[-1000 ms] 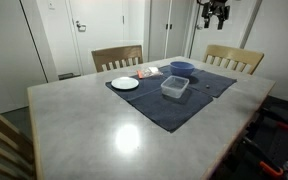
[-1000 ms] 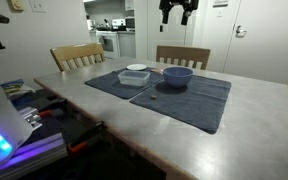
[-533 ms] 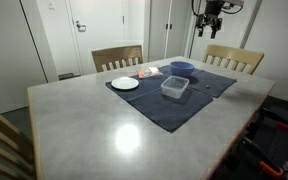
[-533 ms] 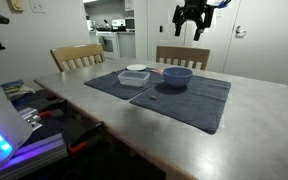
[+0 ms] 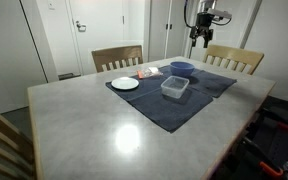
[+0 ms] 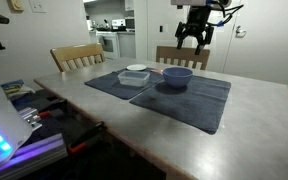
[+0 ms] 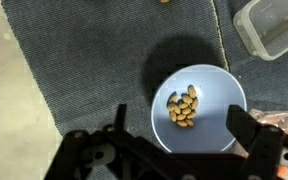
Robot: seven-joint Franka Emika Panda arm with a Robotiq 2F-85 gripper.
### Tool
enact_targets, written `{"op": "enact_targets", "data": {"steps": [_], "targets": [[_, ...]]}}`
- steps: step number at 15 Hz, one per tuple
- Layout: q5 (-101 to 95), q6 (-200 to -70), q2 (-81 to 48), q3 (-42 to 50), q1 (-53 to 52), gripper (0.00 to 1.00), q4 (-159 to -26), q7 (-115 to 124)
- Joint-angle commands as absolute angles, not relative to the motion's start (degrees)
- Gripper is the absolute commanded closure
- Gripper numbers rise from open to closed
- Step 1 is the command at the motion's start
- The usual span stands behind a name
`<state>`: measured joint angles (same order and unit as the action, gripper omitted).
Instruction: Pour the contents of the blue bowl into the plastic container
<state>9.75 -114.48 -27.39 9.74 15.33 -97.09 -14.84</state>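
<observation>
The blue bowl's rim [image 5: 194,67] [image 7: 152,117], on the side farthest from the white plate, is next for my gripper to go to and close on.
The blue bowl [image 7: 198,105] sits on a dark grey cloth and holds several tan nuts [image 7: 184,107]. It shows in both exterior views [image 5: 181,68] [image 6: 177,75]. The clear plastic container [image 7: 273,25] lies beside it, also in both exterior views [image 5: 175,87] [image 6: 137,74]. My gripper [image 7: 180,125] is open and empty, well above the bowl, with a finger on either side of it in the wrist view. It hangs high over the table's far side in both exterior views [image 5: 201,35] [image 6: 194,38].
A white plate [image 5: 125,83] lies on the cloth's [image 5: 174,105] end near a small orange item [image 5: 146,72]. Wooden chairs [image 5: 117,57] [image 5: 234,58] stand at the table's far edges. A tan nut [image 6: 152,98] lies on the cloth.
My gripper has come down and moved over the blue bowl. The bowl, container and plate have not moved.
</observation>
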Motion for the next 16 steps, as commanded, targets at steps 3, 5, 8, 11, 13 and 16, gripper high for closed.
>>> {"op": "enact_targets", "data": {"steps": [3,5,8,11,13,16], "targets": [[13.1,-113.7,-32.7,6.7,19.0,0.0,-94.4,-17.9],[14.0,-112.9,-34.0,5.7,19.9,0.0,-94.5,-19.5],[12.5,-114.3,-33.5,6.2,19.1,0.0,-95.8,-17.7],[10.5,-118.1,-32.8,7.2,17.3,0.0,-97.2,-14.0],[9.1,-121.8,-33.5,7.3,16.2,0.0,-97.6,-11.1],[8.7,-127.0,-34.7,6.9,15.3,0.0,-98.6,-7.7]]}}
